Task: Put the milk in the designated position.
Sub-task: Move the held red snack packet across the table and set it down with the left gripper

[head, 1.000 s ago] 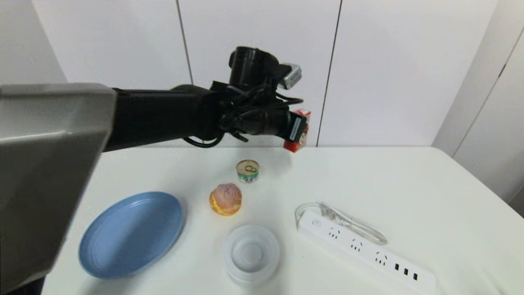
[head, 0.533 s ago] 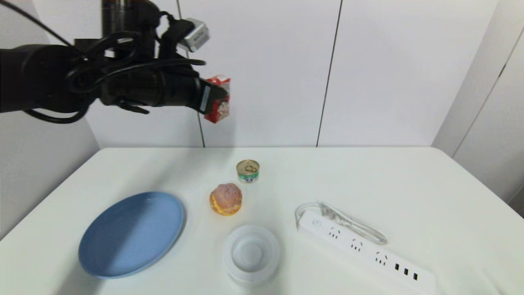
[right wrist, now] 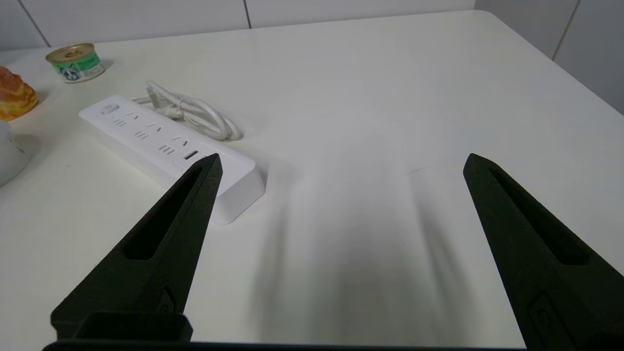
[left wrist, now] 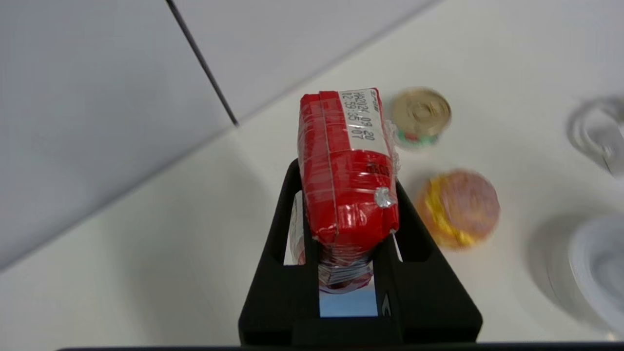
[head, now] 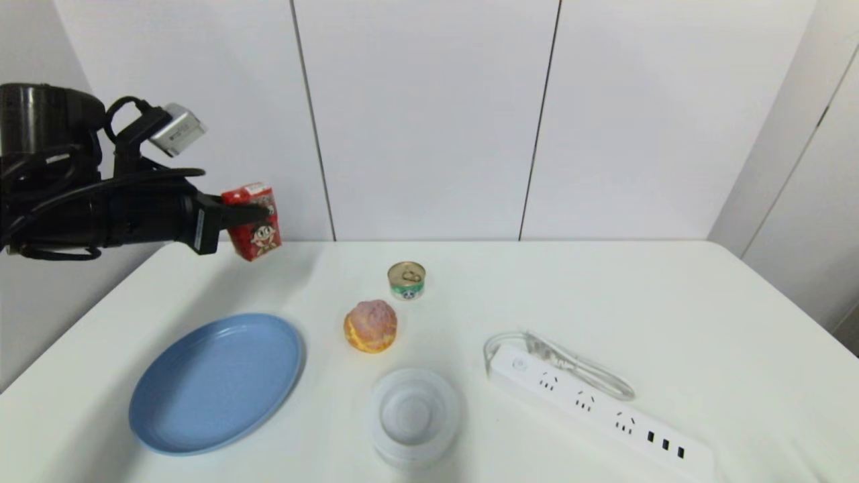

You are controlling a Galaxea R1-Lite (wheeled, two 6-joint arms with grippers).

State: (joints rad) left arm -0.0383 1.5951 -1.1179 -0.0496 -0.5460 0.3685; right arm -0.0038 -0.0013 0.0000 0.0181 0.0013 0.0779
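The robot's left gripper should release the milk on the bare white tabletop point(head: 270, 297) point(left wrist: 257, 286) just behind the blue plate.
The milk point(head: 254, 221), a small red carton with a cartoon child's face, hangs in the air above the table's far left corner. My left gripper point(head: 236, 216) is shut on it, its black fingers clamping the carton's sides; the left wrist view shows the carton's top point(left wrist: 348, 161) squeezed between the fingers point(left wrist: 287, 204). The carton is tilted slightly. The bare white tabletop point(head: 221, 282) lies below it. My right gripper point(right wrist: 341, 165) stands open low over the table's right side, with nothing between its fingers, and is out of the head view.
A gold-lidded green tin can point(head: 406, 280) and a cream puff point(head: 370, 326) stand mid-table. A blue plate point(head: 215, 382) lies front left, a white bowl point(head: 413, 416) at the front, and a white power strip point(head: 597, 409) with its coiled cord to the right.
My left arm has swung left across the back of the table carrying the milk, and has risen a little over the far left corner. Nothing on the table has moved.
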